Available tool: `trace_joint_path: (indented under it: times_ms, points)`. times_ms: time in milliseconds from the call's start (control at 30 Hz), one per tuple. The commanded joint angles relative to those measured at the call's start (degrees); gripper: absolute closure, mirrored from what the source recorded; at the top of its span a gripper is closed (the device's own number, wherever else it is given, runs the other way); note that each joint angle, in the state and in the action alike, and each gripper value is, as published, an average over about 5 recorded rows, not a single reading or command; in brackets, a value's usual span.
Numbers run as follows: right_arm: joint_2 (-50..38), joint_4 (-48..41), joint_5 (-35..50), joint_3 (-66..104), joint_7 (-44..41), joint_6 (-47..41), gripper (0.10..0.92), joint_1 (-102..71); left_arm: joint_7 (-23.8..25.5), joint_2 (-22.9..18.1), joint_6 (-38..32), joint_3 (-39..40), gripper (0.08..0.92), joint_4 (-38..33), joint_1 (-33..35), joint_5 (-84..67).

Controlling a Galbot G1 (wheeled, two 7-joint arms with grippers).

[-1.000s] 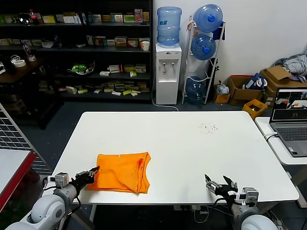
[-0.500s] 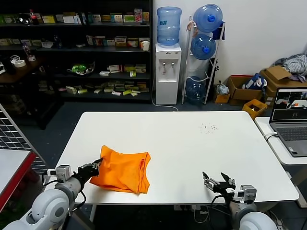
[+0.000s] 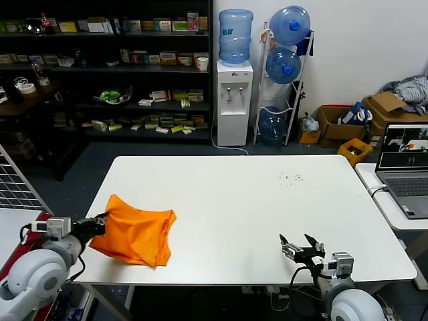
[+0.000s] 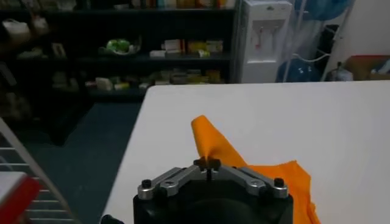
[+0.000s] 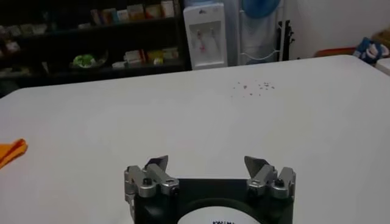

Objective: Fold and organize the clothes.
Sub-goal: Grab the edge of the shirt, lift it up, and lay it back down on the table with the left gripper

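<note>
Next, the left gripper releases the orange T-shirt on the bare near middle of the white table (image 3: 232, 229), short of the robot's right gripper.
A folded orange T-shirt (image 3: 136, 235) lies at the near left edge of the white table (image 3: 247, 194), its left corner lifted. My left gripper (image 3: 97, 222) is shut on that corner; in the left wrist view the jaws (image 4: 207, 164) pinch the orange cloth (image 4: 213, 145), which rises to a peak above them. My right gripper (image 3: 299, 247) is open and empty, low over the table's near right edge; it also shows in the right wrist view (image 5: 207, 164). A tip of the orange T-shirt (image 5: 11, 150) shows there far to the side.
A laptop (image 3: 406, 167) sits on a side table at the right. Shelves (image 3: 107, 67), a water dispenser (image 3: 234, 93) and cardboard boxes (image 3: 348, 124) stand behind. A wire rack (image 3: 17, 190) is at the left. Small dark specks (image 3: 291, 178) lie on the table's far right.
My left gripper has pulled the T-shirt to the left and toward the table's edge, lifting its corner. My right gripper has edged slightly left.
</note>
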Motion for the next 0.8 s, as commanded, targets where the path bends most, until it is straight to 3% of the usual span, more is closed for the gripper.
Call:
trace_joint_path:
  times_ms: [33,333,433,533,667,800]
  points:
    - [-0.1,-0.44,-0.45,-0.3,-0.13,0.17,0.203,1.11,-0.46,12.26,0.45,-5.09,0.908,9.5,0.66,-1.81]
    - [0.43,-0.92,-0.78,-0.33,0.31,-0.18,0.203,1.48,1.37,16.18,-0.64,-2.62,0.908,14.93,0.31,-2.2]
    - [0.89,-0.97,-1.23,-0.21,0.49,-0.28,0.203,1.19,0.14,15.7,-0.42,-1.58,0.908,12.33,-0.6,-5.11]
    - [1.69,-0.8,-1.99,0.14,0.73,-0.41,0.203,0.44,-4.02,13.07,0.33,0.34,0.908,5.05,-2.33,-11.06]
    - [3.07,0.07,-2.84,1.59,1.12,-0.69,0.203,-1.51,-15.89,2.55,1.84,13.41,0.908,-7.4,-12.73,-23.76]
    - [4.04,1.27,-3.44,3.94,1.38,-0.9,0.203,-4.58,-29.52,-14.97,0.64,35.75,0.908,-10.99,-32.22,-34.38]
